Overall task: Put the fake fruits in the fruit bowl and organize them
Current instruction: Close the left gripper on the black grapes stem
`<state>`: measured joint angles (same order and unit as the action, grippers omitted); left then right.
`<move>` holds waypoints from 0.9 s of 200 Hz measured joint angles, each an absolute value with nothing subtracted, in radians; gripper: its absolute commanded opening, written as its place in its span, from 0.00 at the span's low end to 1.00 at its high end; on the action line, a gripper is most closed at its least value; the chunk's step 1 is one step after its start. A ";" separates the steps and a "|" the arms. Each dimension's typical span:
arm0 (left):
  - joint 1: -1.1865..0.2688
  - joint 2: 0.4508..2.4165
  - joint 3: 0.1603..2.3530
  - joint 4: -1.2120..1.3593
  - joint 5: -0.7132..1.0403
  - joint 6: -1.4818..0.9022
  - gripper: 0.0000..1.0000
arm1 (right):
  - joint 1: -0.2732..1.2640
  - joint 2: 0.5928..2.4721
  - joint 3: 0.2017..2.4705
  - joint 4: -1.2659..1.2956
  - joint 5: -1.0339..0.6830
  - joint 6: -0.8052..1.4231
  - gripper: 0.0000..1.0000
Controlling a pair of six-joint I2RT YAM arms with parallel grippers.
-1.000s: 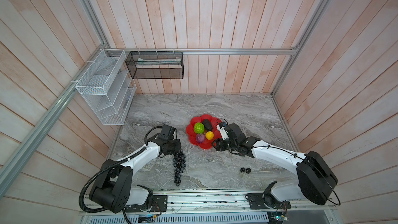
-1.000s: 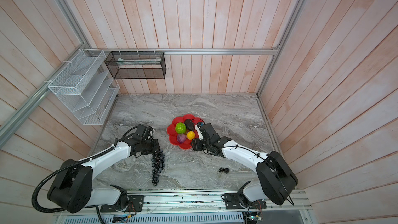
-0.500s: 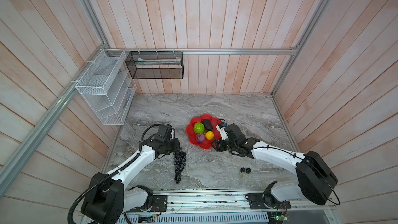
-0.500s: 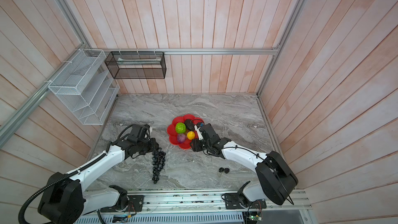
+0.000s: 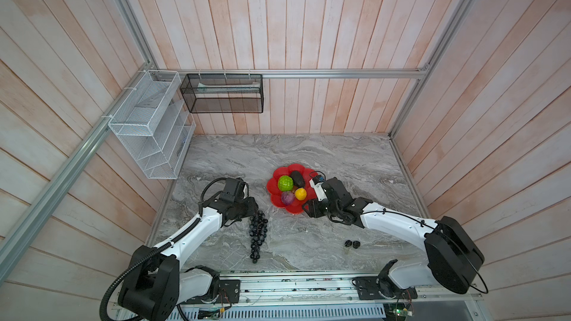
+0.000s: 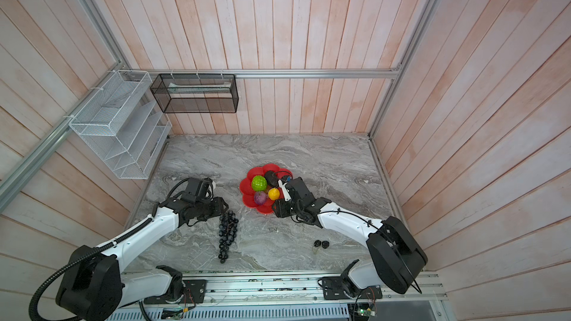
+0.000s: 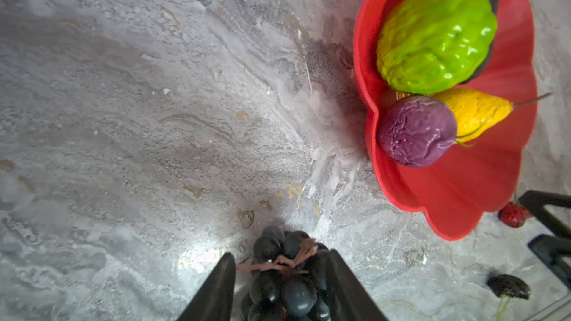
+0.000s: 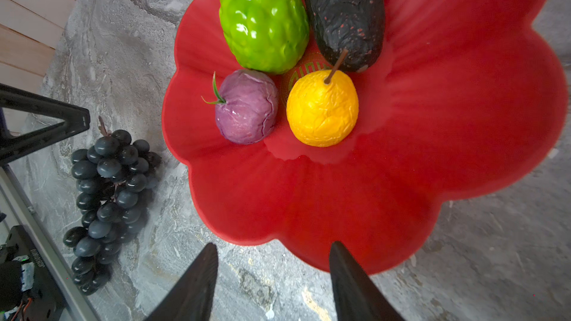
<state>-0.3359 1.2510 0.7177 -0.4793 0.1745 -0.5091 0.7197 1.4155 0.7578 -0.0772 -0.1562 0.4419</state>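
My left fingers straddle round top grapes; I'll pinch the grape bunch's stem point(image 7: 288, 263) and lift the bunch by it into the bowl.
The red fruit bowl point(image 5: 293, 208) point(image 6: 262, 206) point(image 8: 432, 118) holds a bumpy green ball point(image 5: 285, 183) point(image 8: 262, 20), a black oval point(image 5: 297, 178) point(image 8: 344, 13), a purple fruit point(image 5: 287, 198) point(image 7: 415, 131) and a yellow fruit point(image 5: 300, 193) point(image 8: 321, 109). Left of the bowl, the dark grape bunch point(image 5: 258, 236) point(image 6: 227, 233) point(image 7: 284, 273) lies on the table. My left gripper point(image 5: 255, 211) point(image 7: 280, 254) is open, its jaws straddling the bunch's stem end. My right gripper point(image 5: 305, 207) point(image 8: 273, 244) stands open and empty at the bowl's near rim.
A black cherry pair point(image 5: 352, 243) point(image 6: 321, 244) lies on the marble near the front right. A red cherry point(image 7: 513, 215) sits by the bowl's rim beside the right fingers. A white wire rack point(image 5: 151, 125) and a black mesh basket point(image 5: 222, 94) hang at the back left.
My left gripper's jaws have spread apart at the top of the grape bunch, which stays lying in the same place. The left arm's elbow has shifted. The right arm has not moved.
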 measured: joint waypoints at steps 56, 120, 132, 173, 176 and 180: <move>-0.303 1.292 0.688 -0.409 0.245 -0.505 0.59 | 0.726 1.451 0.759 -0.075 -0.160 0.442 0.59; -0.303 1.339 0.636 -0.314 0.309 -0.506 0.33 | 0.733 1.457 0.761 -0.074 -0.163 0.442 0.58; -0.303 1.339 0.636 -0.308 0.307 -0.510 0.30 | 0.733 1.457 0.761 -0.073 -0.163 0.442 0.58; -0.303 1.300 0.636 -0.291 0.293 -0.523 0.15 | 0.738 1.457 0.761 -0.068 -0.163 0.442 0.58; -0.303 1.296 0.636 -0.290 0.291 -0.524 0.13 | 0.739 1.457 0.761 -0.067 -0.163 0.442 0.58; -0.303 1.291 0.636 -0.288 0.289 -0.524 0.12 | 0.739 1.457 0.761 -0.067 -0.163 0.442 0.58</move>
<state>-0.3027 1.2911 0.6361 -0.2882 0.2893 -0.5240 0.7391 1.4570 0.7612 -0.0666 -0.1635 0.4419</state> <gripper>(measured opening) 0.155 0.581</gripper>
